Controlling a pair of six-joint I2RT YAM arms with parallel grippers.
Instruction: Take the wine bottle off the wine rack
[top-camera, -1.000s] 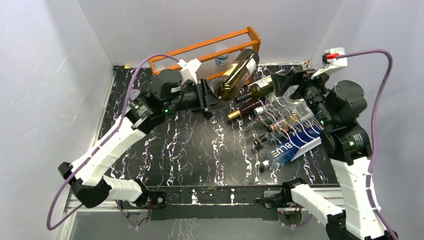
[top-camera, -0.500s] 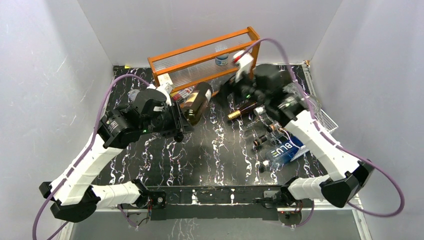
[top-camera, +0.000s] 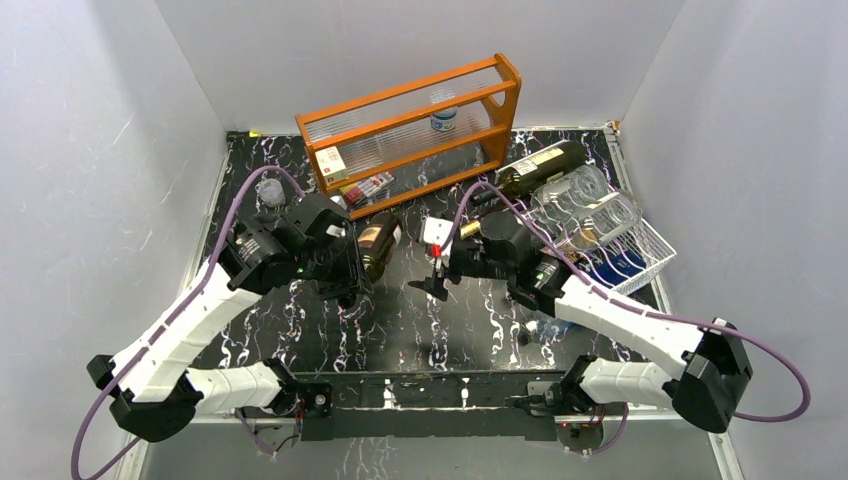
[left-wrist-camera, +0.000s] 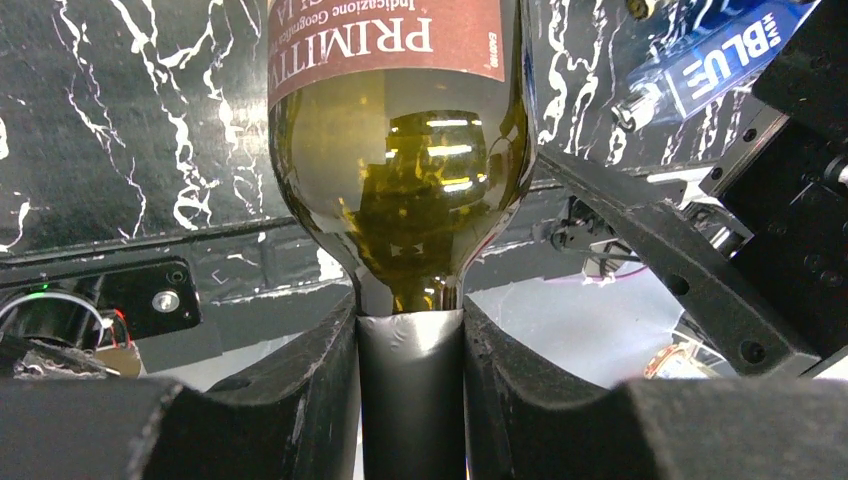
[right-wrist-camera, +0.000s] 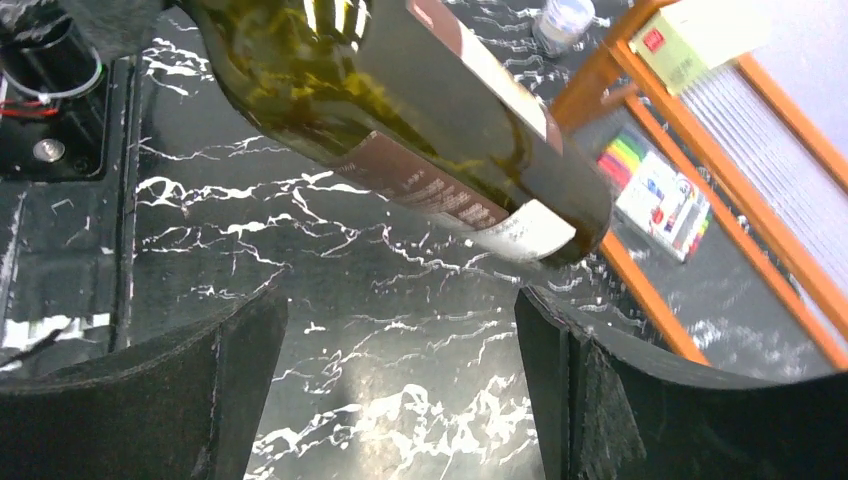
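Note:
I need to release the wine bottle from my left gripper between the fingers of my right gripper (top-camera: 410, 290), above the black marbled table.
A dark green wine bottle (top-camera: 379, 243) with a dark red label hangs above the black marbled table, left of centre. My left gripper (top-camera: 350, 272) is shut on its foil-covered neck (left-wrist-camera: 410, 390), and the bottle's body (left-wrist-camera: 395, 150) points away from the wrist. My right gripper (top-camera: 428, 286) is open and empty just right of the bottle, its fingers (right-wrist-camera: 585, 390) spread below the bottle's base (right-wrist-camera: 420, 130). The white wire wine rack (top-camera: 648, 243) stands at the right and holds a dark bottle (top-camera: 545, 164), clear bottles (top-camera: 585, 198) and more.
An orange wooden shelf (top-camera: 410, 120) with clear ribbed panels stands at the back, with a small box and a jar on it. A marker pack (top-camera: 366, 187) lies inside it, at the bottom. A blue-labelled bottle (left-wrist-camera: 720, 60) lies near the rack. A clear cup (top-camera: 268, 192) sits at the left.
My left arm drew the bottle down and towards the near left, away from the shelf. My right arm swung from the rack side in to the table's middle, next to the bottle.

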